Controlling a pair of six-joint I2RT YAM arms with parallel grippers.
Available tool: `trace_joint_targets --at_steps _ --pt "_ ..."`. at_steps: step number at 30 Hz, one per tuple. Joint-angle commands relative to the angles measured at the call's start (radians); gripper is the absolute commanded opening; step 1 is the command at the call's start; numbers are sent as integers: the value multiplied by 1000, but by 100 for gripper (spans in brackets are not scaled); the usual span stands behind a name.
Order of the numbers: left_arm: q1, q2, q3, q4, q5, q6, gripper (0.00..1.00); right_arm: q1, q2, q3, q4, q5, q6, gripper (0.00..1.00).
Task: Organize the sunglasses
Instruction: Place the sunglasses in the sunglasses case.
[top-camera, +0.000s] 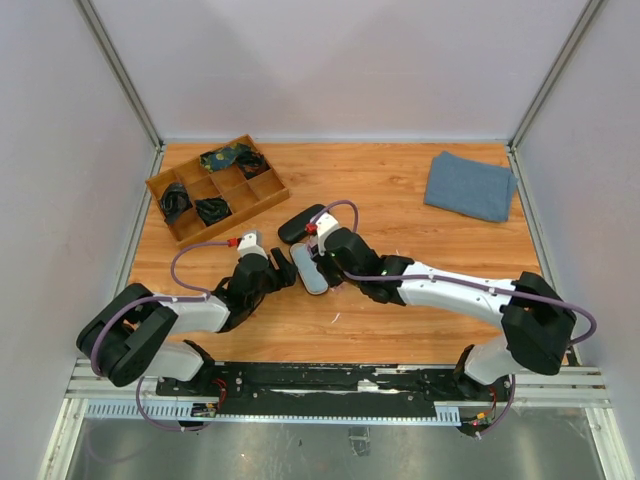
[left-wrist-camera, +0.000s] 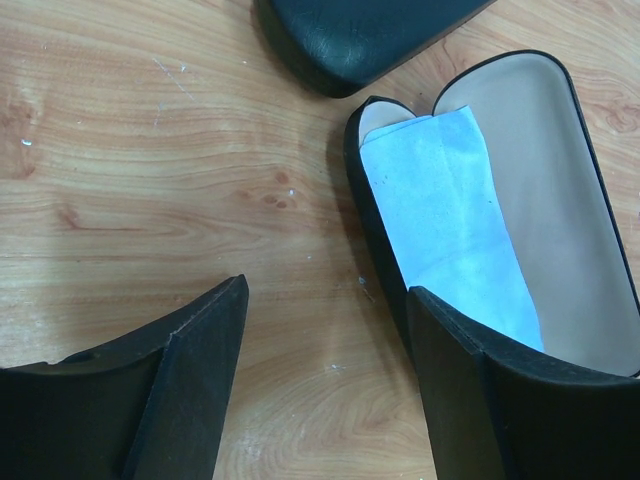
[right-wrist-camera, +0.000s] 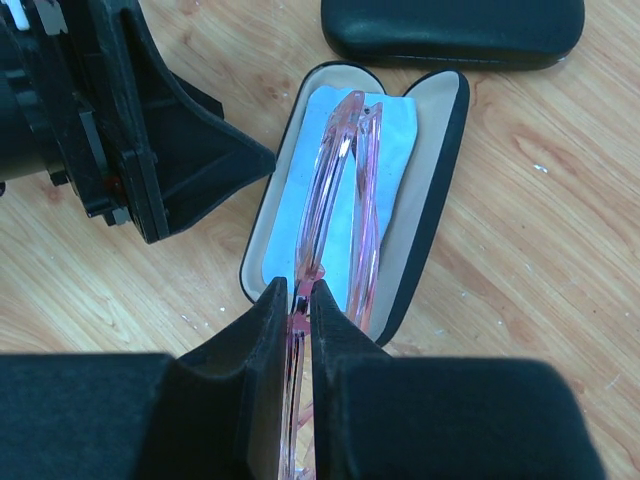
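Observation:
The robot's right gripper should release the translucent pinkish sunglasses on the light blue cloth inside the open black case (top-camera: 316, 269) (right-wrist-camera: 318, 205). The sunglasses are now held over that case.
My right gripper (right-wrist-camera: 303, 300) is shut on the translucent pinkish sunglasses (right-wrist-camera: 340, 190), folded and held edge-up over an open black case (right-wrist-camera: 440, 200) lined with a light blue cloth (right-wrist-camera: 395, 140). My left gripper (left-wrist-camera: 328, 292) is open and empty just left of that case (left-wrist-camera: 570, 200), its right finger by the case's near rim. In the top view both grippers meet at the case (top-camera: 313, 282) mid-table: left (top-camera: 285, 268), right (top-camera: 322, 260). The black-framed pair cannot be made out.
A closed black case (right-wrist-camera: 455, 30) lies just beyond the open one, also in the top view (top-camera: 298, 224). A wooden compartment tray (top-camera: 262, 200) with dark items stands at the back left. A folded blue-grey cloth (top-camera: 470, 185) lies at the back right.

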Motion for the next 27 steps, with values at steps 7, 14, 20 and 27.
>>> trace_joint_targets --at_steps 7,14,20,27 --pt "15 9 -19 21 11 -6 69 -25 86 80 46 -30 59 1" --pt "17 26 -14 23 19 -5 69 -24 154 116 61 -25 75 1" --pt "20 44 -9 27 33 -5 69 -26 203 144 64 -18 87 1" --pt "23 59 -3 20 47 -4 68 -33 238 163 80 1 117 1"
